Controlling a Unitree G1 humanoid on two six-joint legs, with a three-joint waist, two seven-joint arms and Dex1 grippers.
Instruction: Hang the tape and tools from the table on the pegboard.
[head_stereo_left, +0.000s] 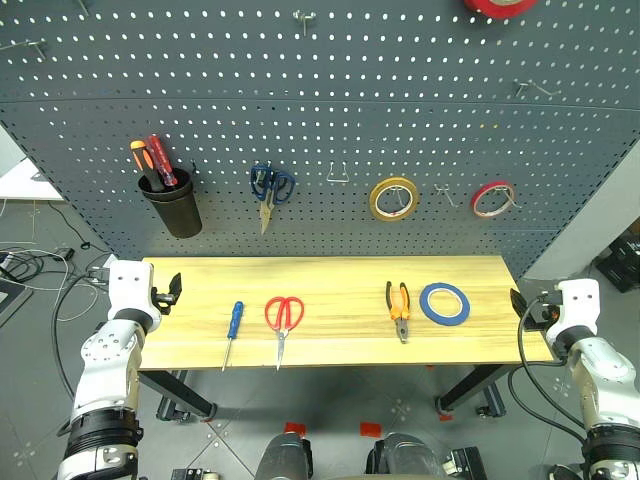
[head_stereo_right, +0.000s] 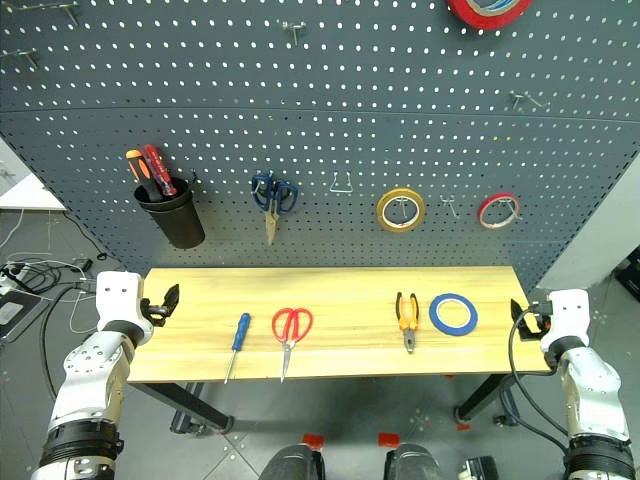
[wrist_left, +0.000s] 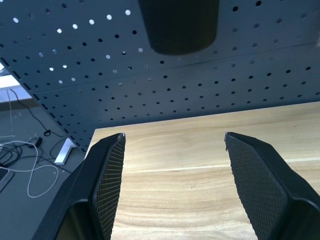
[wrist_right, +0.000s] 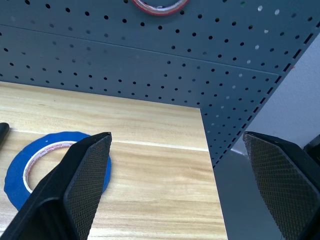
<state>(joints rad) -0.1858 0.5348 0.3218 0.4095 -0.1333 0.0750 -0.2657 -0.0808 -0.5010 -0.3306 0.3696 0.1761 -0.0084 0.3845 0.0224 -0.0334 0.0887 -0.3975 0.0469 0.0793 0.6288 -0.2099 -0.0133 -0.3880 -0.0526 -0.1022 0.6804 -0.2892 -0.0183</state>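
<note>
The blue tape roll's near side (head_stereo_left: 439, 320) (wrist_right: 21, 198) faces the table's front edge. My right gripper will go there next and close on it.
On the light wooden table (head_stereo_left: 340, 275) lie, from left to right, a slim blue-handled screwdriver (head_stereo_left: 232, 330), red-handled scissors (head_stereo_left: 283, 318), orange-and-black pliers (head_stereo_left: 398, 306) and a flat blue tape roll (head_stereo_left: 445, 303). The tape also appears in the right wrist view (wrist_right: 20, 167). Behind the table stands the dark grey pegboard (head_stereo_left: 330, 110). My left gripper (head_stereo_left: 170, 290) hovers open at the table's left end, with nothing between its fingers (wrist_left: 107, 175). At the table's right end my right gripper (head_stereo_left: 520, 305) is open and empty, just right of the tape.
The pegboard carries a black cup (head_stereo_left: 172, 205) with red and orange screwdrivers, blue-handled scissors (head_stereo_left: 271, 187), a yellow roll (head_stereo_left: 393, 198), a thin red roll (head_stereo_left: 493, 198) and another red roll (head_stereo_left: 497, 5) at the top. Bare hooks (head_stereo_left: 338, 175) sit between them. Cables lie on the floor at left.
</note>
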